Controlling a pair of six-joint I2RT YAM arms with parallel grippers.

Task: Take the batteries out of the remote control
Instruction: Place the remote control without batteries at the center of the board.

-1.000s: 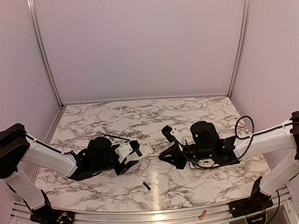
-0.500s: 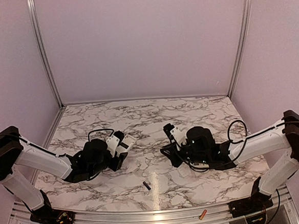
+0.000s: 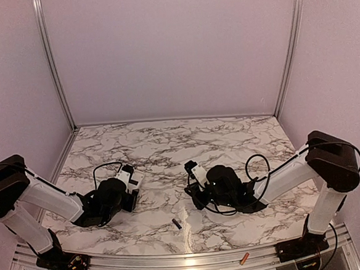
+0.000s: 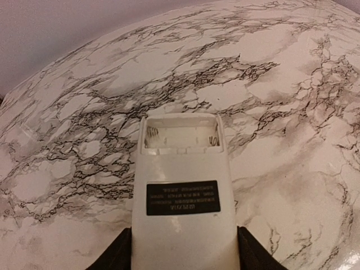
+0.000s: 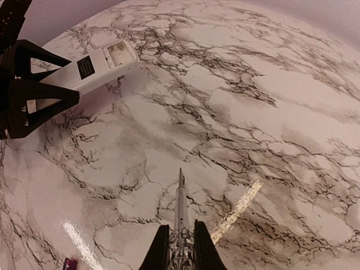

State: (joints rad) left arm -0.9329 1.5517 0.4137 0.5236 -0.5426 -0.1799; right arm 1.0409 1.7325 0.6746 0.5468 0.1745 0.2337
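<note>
I will use my right gripper to set the thin grey pointed piece, now sticking out forward over the marble, down on the bare marble (image 3: 156, 194) (image 5: 179, 138) between the white remote control and the dark battery.
The white remote control (image 4: 183, 197) lies back-up between the fingers of my left gripper (image 4: 184, 256), which is shut on its sides. Its battery compartment (image 4: 180, 136) is uncovered and holds no cells. The right wrist view shows the remote (image 5: 95, 64) at the upper left, off to the side of my right gripper (image 5: 181, 247). That gripper is shut on a thin grey pointed piece (image 5: 180, 208) sticking out forward over the marble. One dark battery (image 3: 177, 223) lies on the table near the front, between the arms. An orange battery (image 3: 243, 258) rests on the front rail.
The marble tabletop (image 3: 168, 142) is bordered by pale purple walls and metal posts (image 3: 51, 63). The metal front rail (image 3: 189, 267) runs along the near edge.
Both grippers, nearly tip to tip a second ago, have drawn apart. The left arm pulled back left with the remote. The right arm swung left and lower with its thin piece.
</note>
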